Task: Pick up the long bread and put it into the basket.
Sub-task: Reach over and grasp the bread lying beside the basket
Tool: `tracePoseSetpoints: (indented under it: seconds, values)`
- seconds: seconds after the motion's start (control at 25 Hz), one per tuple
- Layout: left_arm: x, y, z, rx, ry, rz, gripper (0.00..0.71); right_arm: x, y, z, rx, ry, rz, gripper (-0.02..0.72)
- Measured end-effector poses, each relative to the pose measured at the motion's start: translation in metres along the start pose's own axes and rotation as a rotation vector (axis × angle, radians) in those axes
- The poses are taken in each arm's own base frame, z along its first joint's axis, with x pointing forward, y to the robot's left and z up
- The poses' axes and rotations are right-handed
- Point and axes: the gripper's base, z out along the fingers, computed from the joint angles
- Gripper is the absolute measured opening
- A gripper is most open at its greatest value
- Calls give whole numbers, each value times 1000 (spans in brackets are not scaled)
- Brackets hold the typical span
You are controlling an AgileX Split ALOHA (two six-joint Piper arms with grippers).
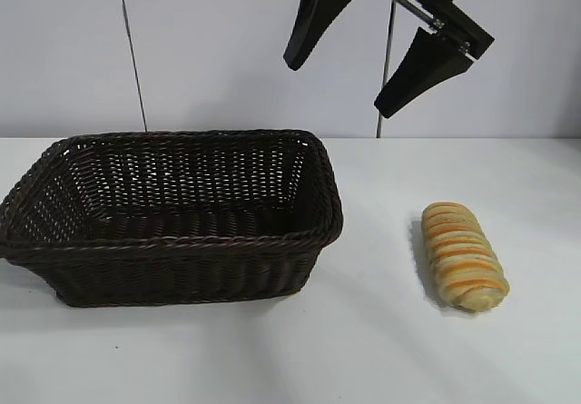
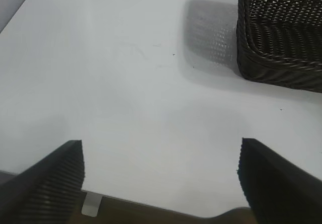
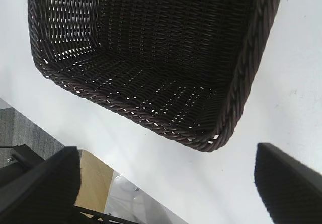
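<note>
The robot's right gripper needs to next move down to the long bread beside the basket and close across the long bread's middle (image 1: 457, 240).
The long bread (image 1: 463, 254), golden-tan with orange-brown stripes, lies on the white table to the right of the basket (image 1: 182, 272), a few centimetres clear of it. The basket is dark brown wicker and holds nothing. My right gripper (image 1: 338, 88) hangs open high above the table, over the gap between the basket's right end and the bread, touching neither. In the right wrist view that gripper (image 3: 166, 153) looks down on the basket (image 3: 151, 121); the bread is outside this view. My left gripper (image 2: 160, 148) stands open over bare table, beside a corner of the basket (image 2: 282, 32).
The white table (image 1: 381, 331) stretches in front of the basket and the bread. Its edge (image 2: 151, 204) runs just beyond the left gripper's fingers, and in the right wrist view the table edge (image 3: 95, 156) drops to the floor past the basket.
</note>
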Motion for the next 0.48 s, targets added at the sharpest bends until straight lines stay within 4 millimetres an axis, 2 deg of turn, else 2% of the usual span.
tracePoseSetpoints:
  seconds: [0.48]
  values:
    - [0,0,0,0,0,-1,605,1,1,-3,-1,-1,-43,650]
